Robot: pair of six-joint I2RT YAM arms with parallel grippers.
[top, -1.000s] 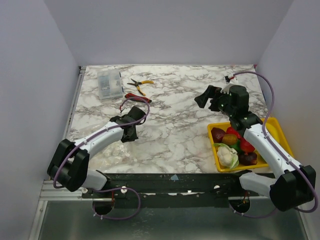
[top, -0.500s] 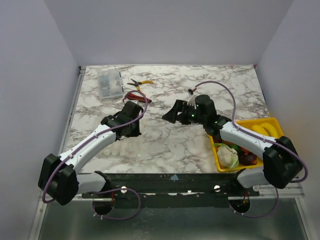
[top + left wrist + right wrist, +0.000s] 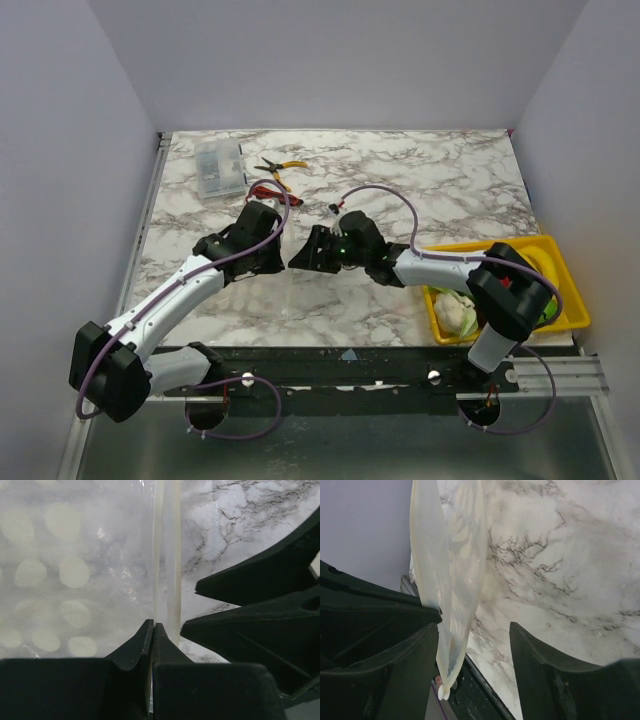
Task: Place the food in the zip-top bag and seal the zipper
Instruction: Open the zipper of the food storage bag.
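Observation:
The zip-top bag's two edges lie close together, so my left gripper will retake just one edge [image 3: 157, 587] and draw the bag's opening wide before food goes in.
The zip-top bag [image 3: 65, 570], clear with white dots, hangs from my left gripper [image 3: 152, 626], which is shut on its mouth edge. The zipper [image 3: 167, 555] runs as a pale ridged strip up from the jaws. My right gripper [image 3: 472, 650] is open, with the hanging bag [image 3: 450, 580] between its fingers, close to the left finger [image 3: 400, 670]. In the top view the left gripper [image 3: 268, 255] and right gripper [image 3: 303, 252] nearly meet over the table's middle; the bag is hard to see there. The food, with its pale leafy piece [image 3: 453, 312], lies in the yellow tray [image 3: 560, 270].
A rigid clear compartment box [image 3: 220, 167], yellow-handled pliers [image 3: 275, 168] and a red-handled tool [image 3: 262, 192] lie at the far left of the marble table. The right arm stretches across from the tray. The table's near edge rail shows below the bag [image 3: 485, 690].
My right arm has swung left from above the yellow tray to the left gripper. My left gripper has moved a little farther from the near edge and to the right.

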